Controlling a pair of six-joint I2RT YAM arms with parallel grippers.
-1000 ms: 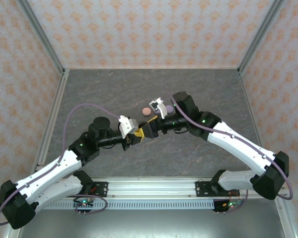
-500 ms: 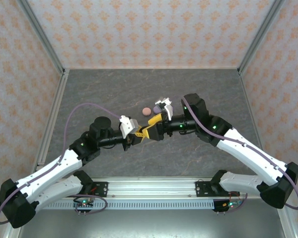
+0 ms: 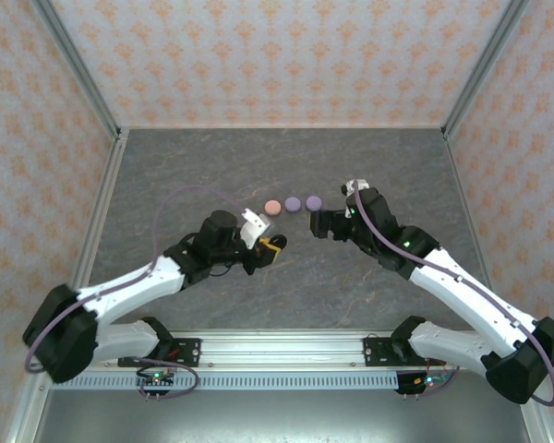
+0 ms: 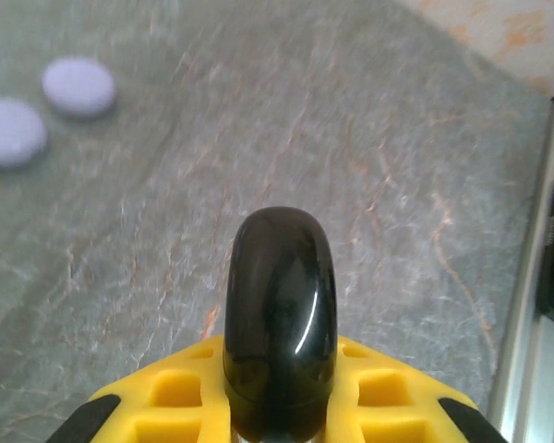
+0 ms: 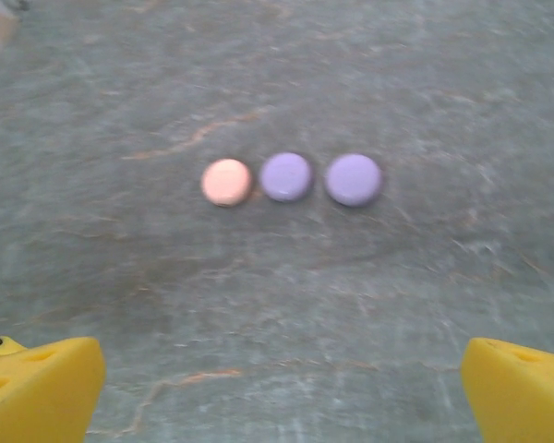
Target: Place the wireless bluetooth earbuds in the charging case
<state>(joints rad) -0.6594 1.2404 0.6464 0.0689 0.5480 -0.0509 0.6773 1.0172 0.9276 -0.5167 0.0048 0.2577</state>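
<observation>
Next, my left gripper lets go of the black round charging case on the bare table (image 3: 296,240) (image 4: 159,209) in front of the middle lilac case.
My left gripper (image 3: 271,245) (image 4: 279,392) is shut on a glossy black round charging case (image 4: 279,314), held edge-on between the yellow fingers (image 4: 166,397) well above the table. My right gripper (image 3: 319,224) (image 5: 282,388) stands open with nothing between its fingertips, a short way right of the left one. A row of closed disc-shaped cases lies behind them: a pink case (image 3: 271,206) (image 5: 226,181), a lilac case (image 3: 294,202) (image 5: 285,175) and a second lilac case (image 3: 314,201) (image 5: 354,178). The earbuds are out of view.
The grey stone-patterned table (image 3: 185,175) is bounded by metal frame posts and patterned walls. An aluminium rail (image 3: 286,351) runs along the near edge, and its end shows at the right of the left wrist view as a metal edge (image 4: 535,277).
My right gripper has opened wide and drawn back to the right, away from the black case. My left arm has swung so its gripper keeps the case alone. The three discs are now uncovered.
</observation>
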